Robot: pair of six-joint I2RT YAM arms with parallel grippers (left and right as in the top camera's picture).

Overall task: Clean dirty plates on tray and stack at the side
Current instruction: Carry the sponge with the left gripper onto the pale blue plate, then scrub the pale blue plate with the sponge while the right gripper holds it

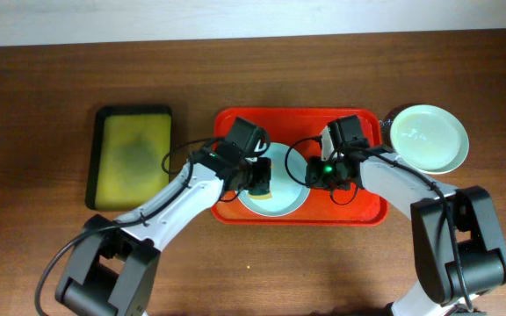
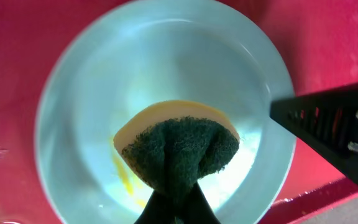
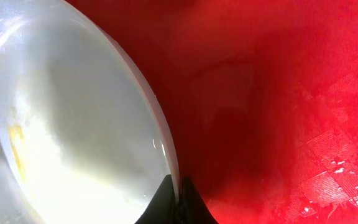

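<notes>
I will bring the sponge to near the middle of the black-rimmed yellow-green tray (image 1: 133,163). My left gripper will then let go of it there.
A pale blue dirty plate (image 1: 281,198) (image 2: 166,62) (image 3: 73,124) lies on the red tray (image 1: 358,211) (image 2: 328,37) (image 3: 278,112), with a yellowish smear near its middle. My left gripper (image 1: 259,178) (image 2: 176,211) is shut on a sponge (image 2: 179,146), yellow with a dark green scouring face, and holds it above the plate's inside. The right gripper (image 1: 309,175) (image 3: 178,202) is shut on the plate's right rim, one finger inside and one outside. A pale mint green plate (image 1: 429,138) sits on the table just off the tray's right end.
A smaller black-rimmed yellow-green tray (image 1: 133,156) lies left of the red tray. A greyish edge (image 1: 392,117) shows from under the mint plate. Both arms reach in from the table's front edge, and brown wooden table surrounds the trays.
</notes>
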